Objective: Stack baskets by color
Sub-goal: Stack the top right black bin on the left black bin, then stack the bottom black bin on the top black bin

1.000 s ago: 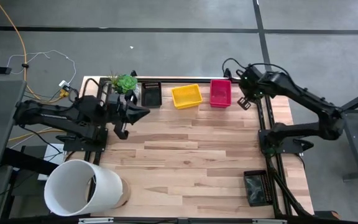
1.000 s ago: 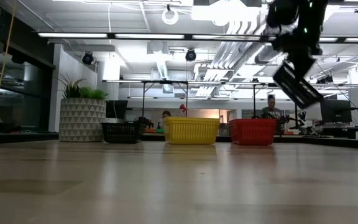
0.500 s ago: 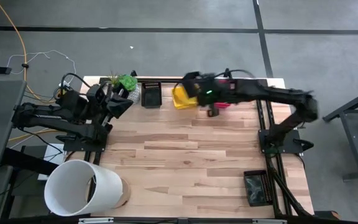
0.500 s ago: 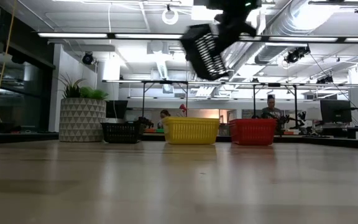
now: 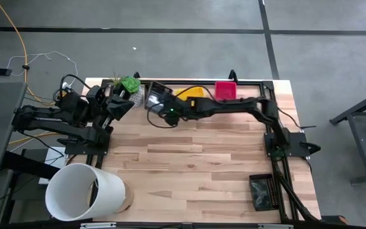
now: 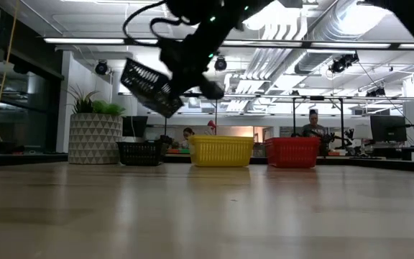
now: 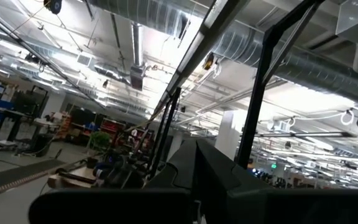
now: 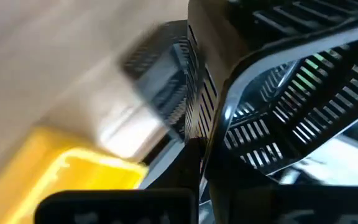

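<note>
The black basket in my right gripper should be let go inside the standing black basket (image 5: 155, 99) (image 8: 166, 78), between the plant pot and the yellow basket.
Three baskets stand in a row along the table's far edge: black (image 6: 141, 152), yellow (image 6: 221, 151) and pink-red (image 6: 292, 152). My right gripper (image 5: 165, 105) reaches across from the right and is shut on a second black basket (image 6: 149, 88). That basket hangs tilted in the air above the standing black one. The yellow basket (image 5: 194, 93) is partly hidden by my right arm. My left gripper (image 5: 124, 105) is shut, raised and pointing upward at the far left, beside the plant pot, touching nothing. My right gripper holds the black basket by one grid wall near its rim (image 8: 211, 134), coming level along the far edge from the table's right. How the fingers sit on that wall is hidden by the gripper itself. The basket is lifted clear and tilted.
A white pot with a green plant (image 5: 128, 84) stands at the far left corner. A large white bucket (image 5: 84, 191) lies at the near left. Another black basket (image 5: 262, 191) sits by the near right corner. The middle of the wooden table (image 5: 196, 159) is bare.
My right gripper has swept from the far right corner toward the table's left along the far edge, sinking a little and rolling its wrist. The black basket went with it and turned over to a new tilt. My left gripper has drawn back and tipped upward.
</note>
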Robot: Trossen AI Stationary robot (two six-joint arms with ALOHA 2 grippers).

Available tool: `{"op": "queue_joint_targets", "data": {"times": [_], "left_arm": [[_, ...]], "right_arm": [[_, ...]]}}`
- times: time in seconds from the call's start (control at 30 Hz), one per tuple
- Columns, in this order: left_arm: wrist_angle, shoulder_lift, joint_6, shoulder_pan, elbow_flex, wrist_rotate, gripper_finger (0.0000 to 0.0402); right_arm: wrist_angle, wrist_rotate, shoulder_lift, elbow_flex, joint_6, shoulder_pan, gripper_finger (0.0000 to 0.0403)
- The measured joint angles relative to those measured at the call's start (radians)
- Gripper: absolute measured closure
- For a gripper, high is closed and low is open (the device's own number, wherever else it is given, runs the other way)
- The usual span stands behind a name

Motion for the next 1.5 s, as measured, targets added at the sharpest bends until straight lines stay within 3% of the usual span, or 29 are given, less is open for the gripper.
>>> {"op": "queue_joint_targets", "data": {"times": [0.33,0.57,1.0,1.2,1.5], "left_arm": [[-0.005,0.0,-0.046,0.0,0.0,-0.002,0.0401],[-0.005,0.001,-0.062,0.0,0.0,-0.049,0.0401],[-0.007,0.006,-0.061,0.0,0.0,-0.057,0.0401],[-0.023,0.008,-0.061,0.0,0.001,-0.081,0.0401],[-0.036,0.008,-0.061,0.0,0.001,-0.082,0.0401]], "right_arm": [[0.089,0.005,0.192,0.132,-0.156,-0.058,0.0403],[0.153,0.017,0.262,0.144,-0.297,-0.111,0.0403],[0.226,-0.144,0.262,0.145,-0.205,-0.138,0.0384],[0.252,-0.139,0.262,0.145,-0.195,-0.143,0.0356],[0.258,-0.1,0.262,0.145,-0.145,-0.17,0.0273]]}}
